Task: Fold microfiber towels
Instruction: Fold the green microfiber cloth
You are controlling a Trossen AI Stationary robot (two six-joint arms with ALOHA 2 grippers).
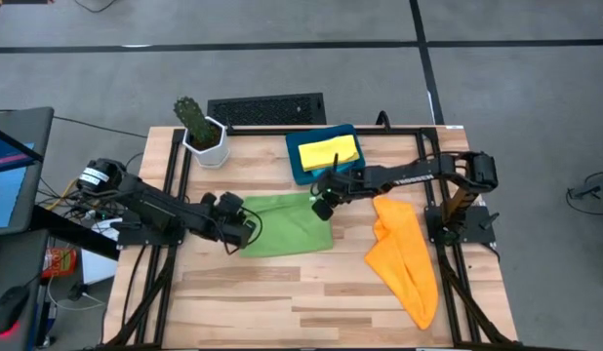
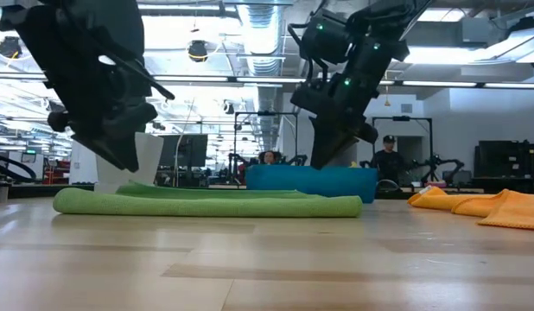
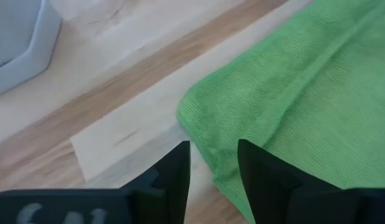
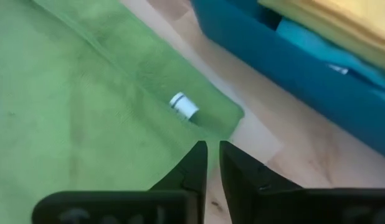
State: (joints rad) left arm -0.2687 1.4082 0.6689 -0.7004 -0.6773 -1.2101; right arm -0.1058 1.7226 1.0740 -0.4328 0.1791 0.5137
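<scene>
The green towel's cross hem bends near its end, so next my left gripper turns, pinches the hem's end (image 3: 223, 177) and straightens it.
A green towel (image 1: 287, 226) lies folded flat on the middle of the wooden table, a white tag (image 4: 183, 106) showing near its far right corner. My left gripper (image 3: 214, 168) hovers open over the towel's left edge. My right gripper (image 4: 213, 155) hangs just above that far right corner, its fingers a narrow slit apart with nothing between them. An orange towel (image 1: 404, 255) lies crumpled at the table's right. A yellow towel (image 1: 328, 150) rests in the dark-blue tray (image 1: 300, 168), with a light-blue layer (image 4: 311, 46) under it.
A cactus in a white pot (image 1: 202, 135) stands at the far left, close to the left arm. A black slatted panel (image 1: 265, 107) lies at the far edge. Bare wood (image 1: 301, 292) stretches along the near side. People stand in the room beyond the table.
</scene>
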